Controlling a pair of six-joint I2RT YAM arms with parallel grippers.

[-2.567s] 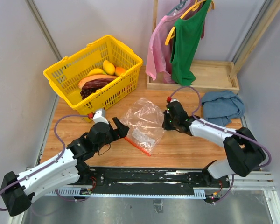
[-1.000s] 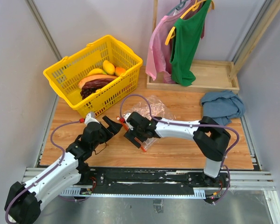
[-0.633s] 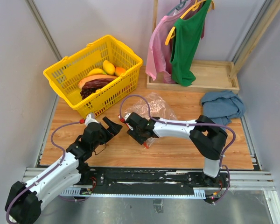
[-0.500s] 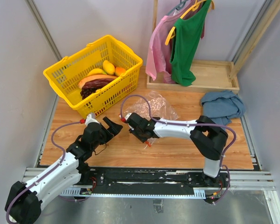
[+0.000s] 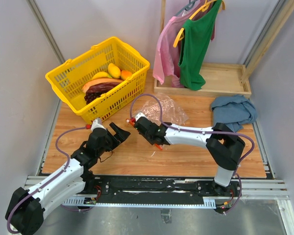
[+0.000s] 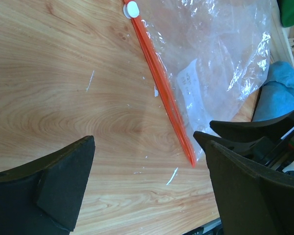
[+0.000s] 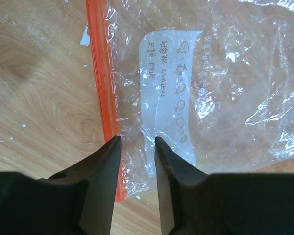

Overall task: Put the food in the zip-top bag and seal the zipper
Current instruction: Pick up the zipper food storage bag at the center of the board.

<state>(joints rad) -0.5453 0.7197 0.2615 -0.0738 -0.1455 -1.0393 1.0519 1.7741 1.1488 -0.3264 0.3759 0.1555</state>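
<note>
Next, my right gripper opens and pinches the red-orange zipper nearer its middle (image 7: pixel 103 88), because its fingers are on either side of plastic beside the zipper's near end.
The clear zip-top bag (image 5: pixel 162 108) lies flat on the wooden table, with its white label (image 7: pixel 166 83) facing up. Its red-orange zipper (image 7: pixel 100 73) also shows in the left wrist view (image 6: pixel 161 83). My right gripper (image 7: pixel 137 138) stands over the bag's near corner beside the zipper, its jaws a narrow gap apart with crinkled plastic showing between them. In the top view it (image 5: pixel 153 138) covers the bag's near part. My left gripper (image 5: pixel 118 133) is wide open and empty over bare wood left of the zipper. The food, purple grapes (image 5: pixel 99 92), an orange-brown piece (image 5: pixel 100 82) and a yellow piece (image 5: pixel 113 70), lies in the yellow basket (image 5: pixel 73 59).
A wooden stand (image 5: pixel 220 78) at the back right carries hanging pink and green garments (image 5: pixel 193 44). A crumpled blue cloth (image 5: pixel 232 110) lies on the table right of the bag. The basket stands at the back left corner.
My right arm swung from the bag's right side across to its near left corner. The zipper end has slid a little toward the back right. My left gripper drew back slightly to the left.
</note>
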